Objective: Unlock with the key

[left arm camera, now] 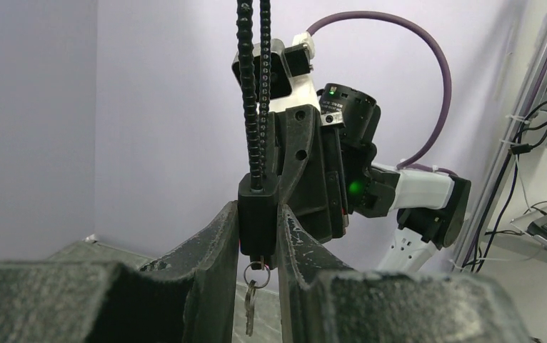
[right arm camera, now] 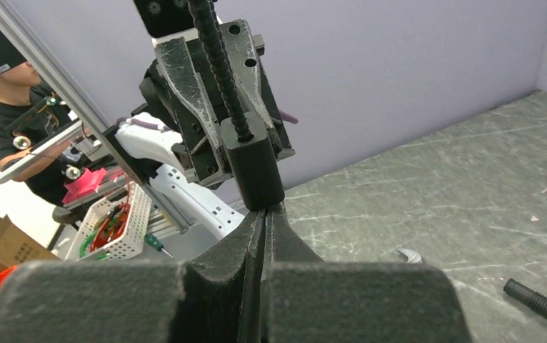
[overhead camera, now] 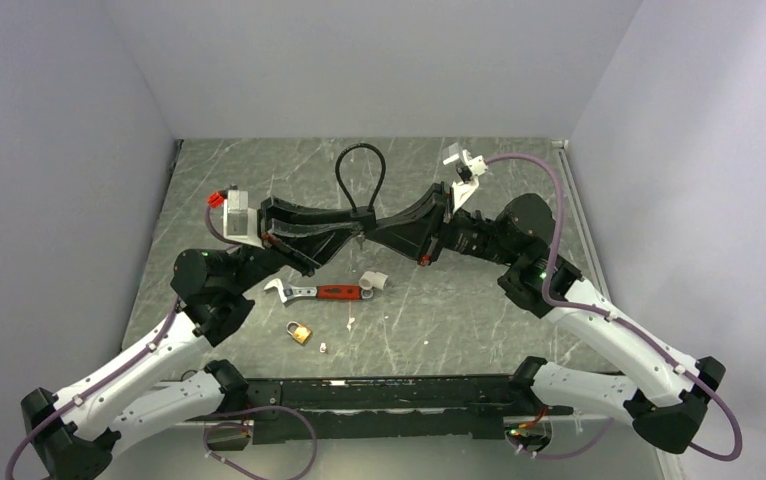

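My right gripper's fingers are under the slanting lock body, so my right gripper will open, then pinch the dangling key (left arm camera: 250, 311) once my left gripper straightens the lock body.
A black cable lock (overhead camera: 363, 218) with a looped black cable (overhead camera: 359, 170) hangs above the table's middle. My left gripper (overhead camera: 351, 228) is shut on the lock body (left arm camera: 258, 221), one finger on each side. A small ring under the lock carries a thin silvery key (left arm camera: 250, 307) that dangles freely. A second key's stub (left arm camera: 260, 263) sits in the lock's underside. My right gripper (right arm camera: 266, 214) meets the lock body (right arm camera: 253, 168) from the other side, its jaws pressed together on a thin sliver, the key (right arm camera: 266, 218), right under the lock.
On the marble tabletop below lie a red-handled wrench (overhead camera: 319, 292), a brass padlock (overhead camera: 300, 331), a white scrap (overhead camera: 374, 281) and a tiny white piece (overhead camera: 323, 348). A black ridged rod (right arm camera: 542, 304) lies on the table at the right wrist view's lower right corner.
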Controlling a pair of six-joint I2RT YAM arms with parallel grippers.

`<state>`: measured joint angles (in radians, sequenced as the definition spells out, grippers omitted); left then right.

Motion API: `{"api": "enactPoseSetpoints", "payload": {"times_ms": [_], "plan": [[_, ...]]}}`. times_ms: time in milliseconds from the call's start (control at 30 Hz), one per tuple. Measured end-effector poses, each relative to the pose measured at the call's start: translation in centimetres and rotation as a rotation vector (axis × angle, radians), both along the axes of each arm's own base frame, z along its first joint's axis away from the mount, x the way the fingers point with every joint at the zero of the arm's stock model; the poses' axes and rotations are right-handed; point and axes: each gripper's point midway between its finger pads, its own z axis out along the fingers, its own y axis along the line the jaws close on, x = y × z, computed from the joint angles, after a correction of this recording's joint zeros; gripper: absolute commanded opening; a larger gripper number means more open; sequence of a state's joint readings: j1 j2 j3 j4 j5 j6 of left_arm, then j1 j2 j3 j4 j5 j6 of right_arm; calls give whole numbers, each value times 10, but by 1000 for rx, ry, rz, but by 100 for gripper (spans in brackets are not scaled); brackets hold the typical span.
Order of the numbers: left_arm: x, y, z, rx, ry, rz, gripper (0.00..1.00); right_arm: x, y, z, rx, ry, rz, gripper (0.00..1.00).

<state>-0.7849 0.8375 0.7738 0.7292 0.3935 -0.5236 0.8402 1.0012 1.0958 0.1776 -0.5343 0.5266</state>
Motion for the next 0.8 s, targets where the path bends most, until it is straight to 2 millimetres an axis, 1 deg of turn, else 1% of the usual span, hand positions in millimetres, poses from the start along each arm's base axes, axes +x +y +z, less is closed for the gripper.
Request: {"api": "enactPoseSetpoints", "payload": {"times_ms": [233,400,467,500,600,667,700,800], "plan": [[-1,0,-1,8,-17,1,24,-1,0,-1,-6,1,2,0],[-3,0,0,8,-25,-6,31,-3,1,-1,-6,-4,16,0],[-3,0,-1,11,-27,-7,32,-4,2,-1,-6,-3,28,0],[-3,-1,-1,13,-27,-9,30,-6,3,-1,-7,-3,35,0],[-3,-3,-3,20,-25,-16,20,-6,4,-3,-10,-1,39,0],[-3,-3,-3,18,-29,-18,4,-5,5,-3,-12,0,37,0],[-3,-3,-3,17,-33,-19,0,-4,5,-3,-12,0,37,0],[-4,-3,-2,12,-34,-21,0,-4,6,-3,-8,1,40,0]]}}
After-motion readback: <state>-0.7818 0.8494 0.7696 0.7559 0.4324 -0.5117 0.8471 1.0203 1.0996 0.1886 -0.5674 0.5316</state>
